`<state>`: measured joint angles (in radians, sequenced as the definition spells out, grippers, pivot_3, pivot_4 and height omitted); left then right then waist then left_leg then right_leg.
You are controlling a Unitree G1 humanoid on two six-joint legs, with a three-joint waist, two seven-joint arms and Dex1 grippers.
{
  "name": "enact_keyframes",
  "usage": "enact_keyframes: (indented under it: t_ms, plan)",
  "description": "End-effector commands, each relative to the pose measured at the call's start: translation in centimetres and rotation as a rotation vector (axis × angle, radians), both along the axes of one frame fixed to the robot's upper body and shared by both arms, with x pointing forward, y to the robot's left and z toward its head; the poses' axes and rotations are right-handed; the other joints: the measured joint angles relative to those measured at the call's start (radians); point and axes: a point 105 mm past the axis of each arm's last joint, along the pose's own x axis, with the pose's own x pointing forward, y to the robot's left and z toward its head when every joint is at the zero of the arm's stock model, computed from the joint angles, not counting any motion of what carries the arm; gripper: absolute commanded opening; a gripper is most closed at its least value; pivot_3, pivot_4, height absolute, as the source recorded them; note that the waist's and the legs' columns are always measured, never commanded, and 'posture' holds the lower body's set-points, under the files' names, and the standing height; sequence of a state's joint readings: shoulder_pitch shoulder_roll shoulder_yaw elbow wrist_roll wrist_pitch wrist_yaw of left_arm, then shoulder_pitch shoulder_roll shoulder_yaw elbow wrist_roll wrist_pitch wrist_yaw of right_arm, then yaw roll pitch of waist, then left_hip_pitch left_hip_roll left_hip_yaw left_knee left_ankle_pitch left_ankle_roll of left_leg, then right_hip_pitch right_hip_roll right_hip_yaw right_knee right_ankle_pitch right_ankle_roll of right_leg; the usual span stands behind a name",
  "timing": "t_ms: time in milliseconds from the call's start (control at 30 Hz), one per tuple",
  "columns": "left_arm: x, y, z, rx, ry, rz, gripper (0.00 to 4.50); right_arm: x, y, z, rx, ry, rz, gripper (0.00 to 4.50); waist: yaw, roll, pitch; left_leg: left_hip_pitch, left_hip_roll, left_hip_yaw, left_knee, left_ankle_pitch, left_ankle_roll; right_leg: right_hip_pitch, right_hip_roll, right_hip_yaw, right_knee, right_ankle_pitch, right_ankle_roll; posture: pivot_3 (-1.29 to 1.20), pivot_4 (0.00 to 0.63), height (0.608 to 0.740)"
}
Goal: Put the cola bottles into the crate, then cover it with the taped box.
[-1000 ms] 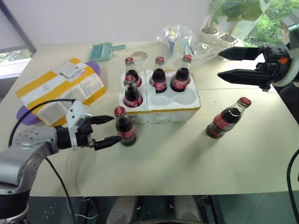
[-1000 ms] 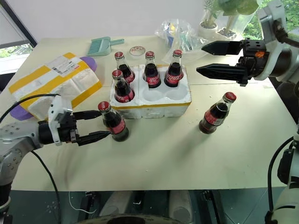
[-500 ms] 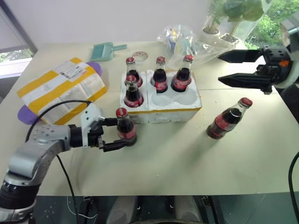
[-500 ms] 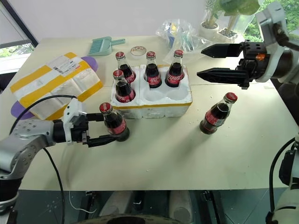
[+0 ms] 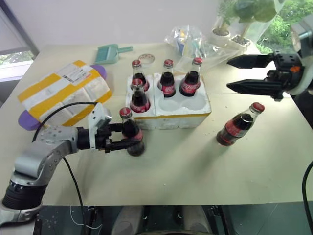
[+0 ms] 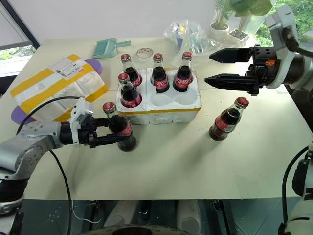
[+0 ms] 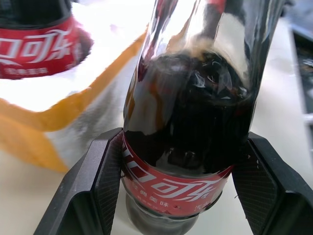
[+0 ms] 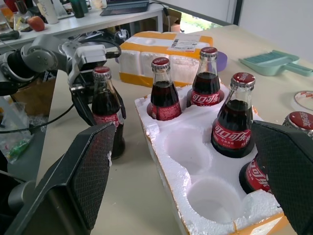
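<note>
My left gripper will release the cola bottle in the empty front middle hole of the white crate (image 5: pixel 167 105).
Four cola bottles (image 5: pixel 167 81) stand in wells of the white crate (image 5: pixel 182 117); its front middle and front right wells are empty. My left gripper (image 5: pixel 126 137) is shut on a fifth cola bottle (image 7: pixel 186 147) standing on the table just in front of the crate's left corner, one black finger (image 7: pixel 93 191) pressed on each side at label height. Another cola bottle (image 5: pixel 238 125) stands on the table to the right of the crate. Above and behind it my right gripper (image 5: pixel 228 74) hovers open and holds nothing. The taped box (image 5: pixel 63 90) lies at the left.
Behind the crate lie a teal dustpan (image 5: pixel 111 53), a small round lid (image 5: pixel 145 58) and a crumpled clear plastic bag (image 5: pixel 193 41). Potted plants (image 5: pixel 222 24) stand at the back right. The table's front edge (image 5: pixel 171 203) runs close below my left arm.
My left gripper has moved right to the bottle in front of the crate and closed its fingers on it. The right gripper has stayed open in place.
</note>
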<state>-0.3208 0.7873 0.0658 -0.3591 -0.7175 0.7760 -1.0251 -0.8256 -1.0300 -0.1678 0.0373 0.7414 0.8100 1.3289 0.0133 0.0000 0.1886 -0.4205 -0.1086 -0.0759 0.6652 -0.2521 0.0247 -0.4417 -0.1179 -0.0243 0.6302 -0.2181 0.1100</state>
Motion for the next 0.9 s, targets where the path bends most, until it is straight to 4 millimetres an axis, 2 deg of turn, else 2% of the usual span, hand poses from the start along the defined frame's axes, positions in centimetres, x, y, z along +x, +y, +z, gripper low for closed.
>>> enact_keyframes:
  t_ms: [33, 200, 300, 367, 633, 800, 900]
  plan:
    - [-0.8, -0.3, 4.7, -0.089, -0.061, -0.108, 2.64, -0.7, 0.3, 1.0, 0.011, -0.054, 0.019, 4.5, -0.001, 0.0, 0.0, 0.0, 0.0, 0.0, 0.0, 0.0, 0.0, 0.0, 0.0, 0.0, 0.0, 0.0, 0.0, 0.0, 0.15, 0.74]
    - [-0.6, -2.2, 8.0, -0.146, -0.085, -0.228, 2.64, -0.7, 0.4, 0.6, 0.02, -0.048, 0.016, 4.5, 0.0, 0.0, 0.0, 0.0, 0.0, 0.0, 0.0, 0.0, -0.001, 0.0, 0.0, -0.001, 0.0, 0.0, 0.0, 0.0, 0.15, 0.74]
    - [0.1, -4.6, 10.0, -0.214, -0.123, -0.286, 2.64, -0.9, 0.4, 0.6, 0.029, -0.048, 0.012, 4.5, 0.002, 0.0, 0.0, 0.0, -0.001, 0.0, 0.001, 0.002, -0.002, 0.001, 0.0, -0.001, 0.0, 0.0, 0.0, 0.0, 0.15, 0.74]
    - [0.8, -5.7, 10.5, -0.24, -0.155, -0.282, 2.64, -1.0, 0.4, 0.7, 0.035, -0.049, 0.006, 4.5, 0.0, 0.0, 0.0, 0.0, -0.001, 0.0, 0.001, 0.002, -0.003, 0.002, 0.0, -0.001, 0.0, 0.0, 0.0, 0.0, 0.15, 0.74]
    - [4.8, -8.1, 10.9, -0.284, -0.297, -0.066, 2.64, -1.5, 0.1, 0.7, 0.045, -0.046, -0.019, 4.5, -0.002, 0.0, 0.0, 0.0, 0.0, 0.0, 0.001, 0.003, -0.005, 0.001, 0.0, -0.001, 0.001, 0.0, 0.0, 0.0, 0.15, 0.74]
    - [5.7, -9.0, 10.6, -0.298, -0.33, 0.039, 2.64, -1.6, -0.2, 0.6, 0.055, -0.043, -0.035, 4.5, 0.002, -0.001, 0.0, 0.0, -0.001, 0.0, 0.001, 0.003, -0.005, 0.001, 0.0, -0.001, 0.0, 0.0, 0.0, 0.0, 0.15, 0.74]
    - [5.7, -9.8, 9.4, -0.274, -0.312, 0.078, 2.64, -1.5, -0.2, 0.4, 0.061, -0.039, -0.041, 4.5, 0.002, -0.001, 0.0, -0.001, -0.001, 0.0, 0.002, 0.003, -0.005, 0.001, 0.0, -0.001, 0.0, 0.0, 0.001, 0.0, 0.15, 0.74]
